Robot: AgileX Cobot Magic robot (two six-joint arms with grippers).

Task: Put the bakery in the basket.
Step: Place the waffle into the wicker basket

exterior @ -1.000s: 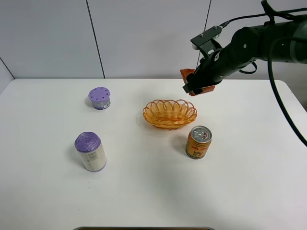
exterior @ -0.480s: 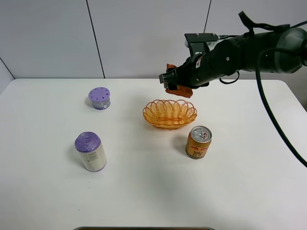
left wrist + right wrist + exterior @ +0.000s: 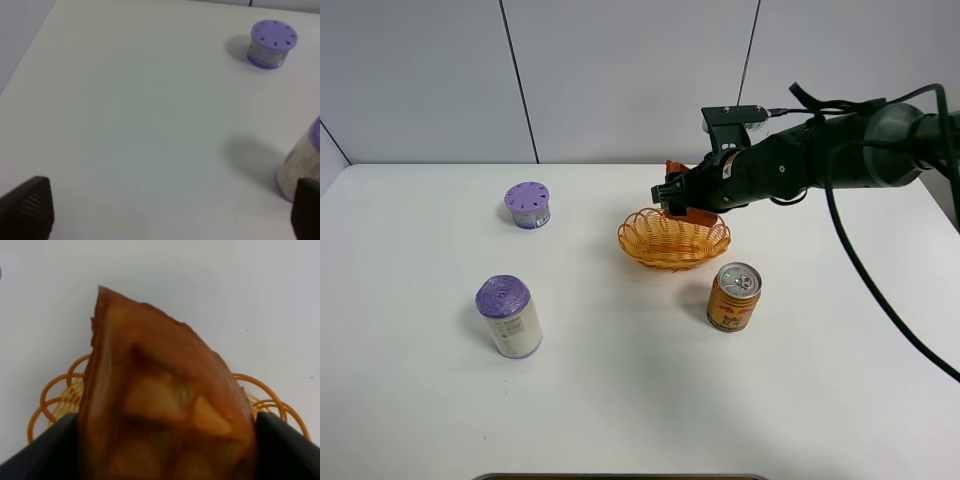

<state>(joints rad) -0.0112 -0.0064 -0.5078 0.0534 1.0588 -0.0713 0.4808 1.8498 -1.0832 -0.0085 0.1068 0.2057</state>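
Observation:
My right gripper needs to release the bakery on the middle of the basket's woven bottom (image 3: 668,240).
The bakery (image 3: 673,168), an orange-brown waffle wedge, is held in my right gripper (image 3: 678,196), which hangs just above the far rim of the basket (image 3: 673,240). In the right wrist view the waffle (image 3: 165,400) fills the frame between the dark fingers (image 3: 45,452), with the basket's looped rim (image 3: 55,395) showing beneath it on both sides. The basket is orange-yellow woven wire at the table's middle. My left gripper (image 3: 167,212) is open and empty over bare table; it does not show in the exterior view.
A red-and-gold drink can (image 3: 734,297) stands just in front of the basket, to its right. A small purple-lidded pot (image 3: 528,205) sits at the back left and a purple-topped white cylinder (image 3: 508,317) at the front left; both show in the left wrist view (image 3: 272,43) (image 3: 302,167).
My right gripper has carried the waffle leftward and downward, from high behind and to the right of the basket to just above its far rim. The other things have not moved.

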